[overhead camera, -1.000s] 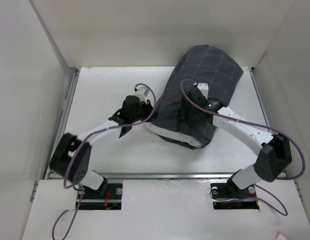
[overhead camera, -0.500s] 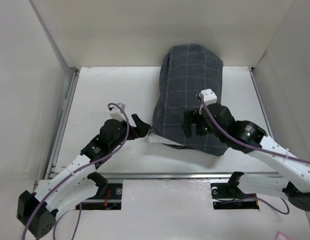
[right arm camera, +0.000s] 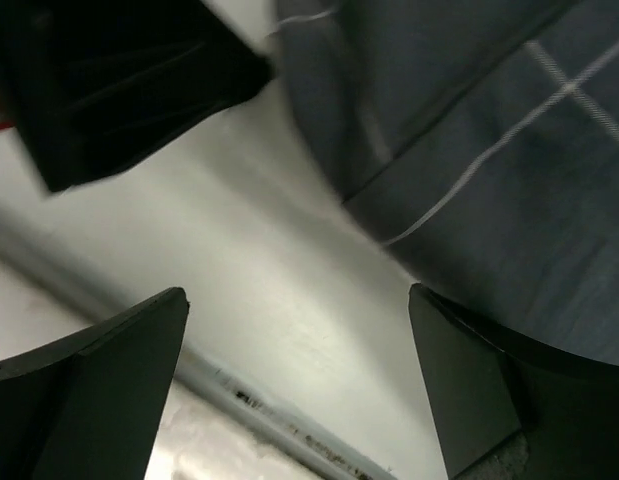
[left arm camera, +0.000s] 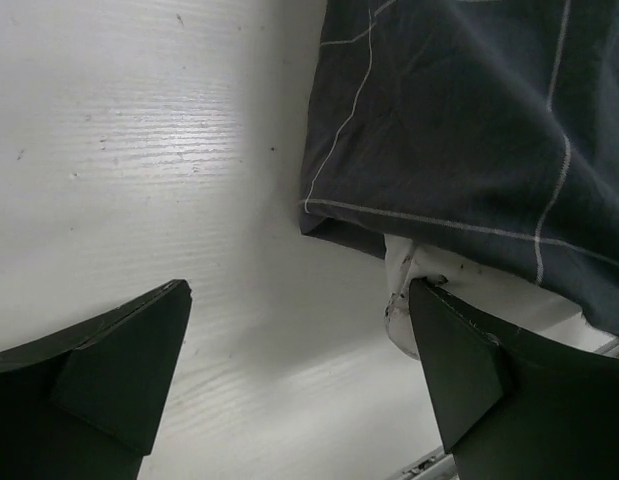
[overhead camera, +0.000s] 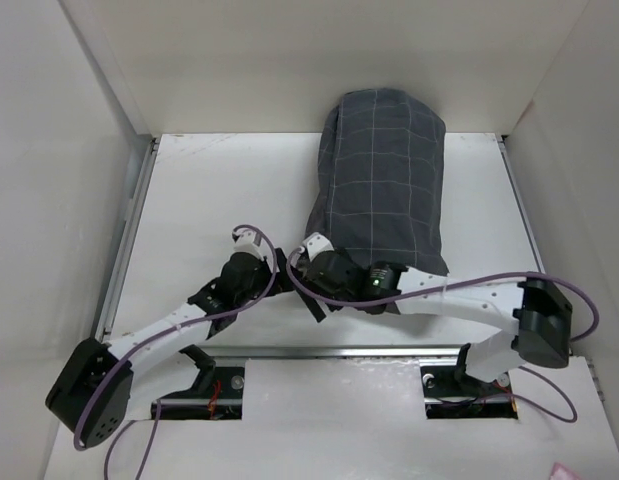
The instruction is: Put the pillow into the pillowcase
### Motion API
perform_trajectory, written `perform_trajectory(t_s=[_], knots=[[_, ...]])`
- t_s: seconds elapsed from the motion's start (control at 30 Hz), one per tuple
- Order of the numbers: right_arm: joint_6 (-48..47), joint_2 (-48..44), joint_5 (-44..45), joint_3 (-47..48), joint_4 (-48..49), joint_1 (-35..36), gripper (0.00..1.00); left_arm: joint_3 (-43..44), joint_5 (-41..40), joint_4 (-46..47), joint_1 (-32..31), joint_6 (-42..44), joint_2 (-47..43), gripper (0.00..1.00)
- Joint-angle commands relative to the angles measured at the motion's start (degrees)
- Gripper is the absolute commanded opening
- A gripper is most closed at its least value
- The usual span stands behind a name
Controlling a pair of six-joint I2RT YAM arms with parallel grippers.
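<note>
The pillow's white corner sticks out under the pillowcase's hem, so my left gripper needs to close on the pillowcase's edge while my right gripper takes the hem (left arm camera: 374,212) next to that corner.
The dark grey grid-lined pillowcase (overhead camera: 381,180) lies plump from the back wall toward the near edge, with the pillow inside it. In the left wrist view a white pillow corner (left arm camera: 421,300) pokes out under the pillowcase (left arm camera: 469,130) hem. My left gripper (overhead camera: 277,276) stands open at the case's near-left corner, and its right finger (left arm camera: 469,380) is above that white corner. My right gripper (overhead camera: 309,288) is open right beside it, low over the table, with the pillowcase (right arm camera: 489,140) by its right finger. Neither holds anything.
The white table (overhead camera: 209,200) is boxed in by white walls on the left, back and right. A metal rail (overhead camera: 339,350) runs along the near edge, just below both grippers. The left gripper's black body (right arm camera: 109,90) fills the right wrist view's upper left.
The left gripper has opened and pulled back to the case's near-left corner. The right arm swung off the top of the case down to that same corner. The case now lies straighter.
</note>
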Motion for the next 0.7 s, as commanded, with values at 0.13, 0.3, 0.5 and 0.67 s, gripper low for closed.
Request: perform_trajectory(t_s=[0.13, 0.3, 0.5, 0.67], knots=[[13.6, 6.2, 25.0, 2.0, 2.4, -0.2, 0.98, 1.8, 2.5, 15.5, 0.0, 6.1, 7.9, 0.88], [29.0, 9.8, 41.1, 2.8, 0.1, -0.2, 0.99, 4.1, 3.4, 18.2, 0.0, 7.3, 11.0, 0.85], [33.3, 14.1, 46.8, 4.2, 2.9, -0.2, 0.54, 5.5, 5.5, 25.4, 0.0, 9.2, 15.2, 0.62], [38.6, 11.5, 48.6, 5.1, -1.4, -0.2, 0.00, 11.0, 11.3, 29.1, -0.6, 12.8, 23.4, 0.08]])
